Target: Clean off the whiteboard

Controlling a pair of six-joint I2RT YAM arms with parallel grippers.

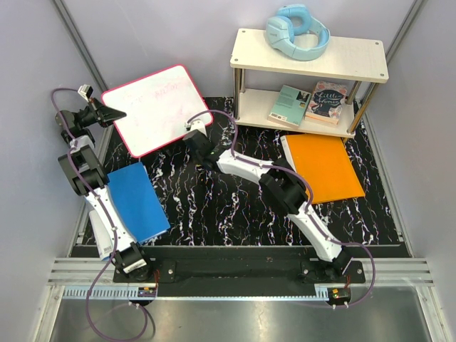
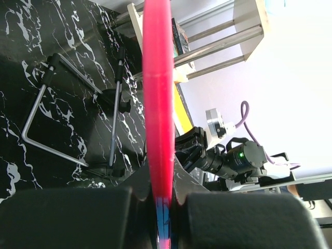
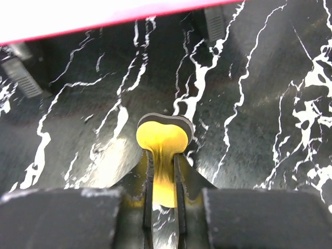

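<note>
Next, I let go of the yellow foam eraser with my right gripper on the black mat (image 1: 193, 167) (image 3: 136, 182) in front of the whiteboard's bottom edge.
The whiteboard (image 1: 157, 107), white with a pink-red rim and faint pink scribbles, stands tilted at the back left of the mat. My left gripper (image 1: 114, 114) is shut on its left edge; in the left wrist view the rim (image 2: 158, 104) runs edge-on between the jaws of the left gripper (image 2: 165, 207). My right gripper (image 1: 194, 128) is near the board's lower right corner, shut on a yellow foam eraser (image 3: 165, 140) with a grey backing. In the right wrist view the right gripper (image 3: 163, 171) hovers over the mat, with the board's edge (image 3: 104, 13) just ahead.
A blue folder (image 1: 137, 201) lies front left and an orange folder (image 1: 324, 167) right. A two-level shelf (image 1: 370, 71) at the back right carries blue headphones (image 1: 296, 32) and two books (image 1: 288, 105). A wire stand (image 2: 67, 124) lies on the black marbled mat (image 1: 228, 206).
</note>
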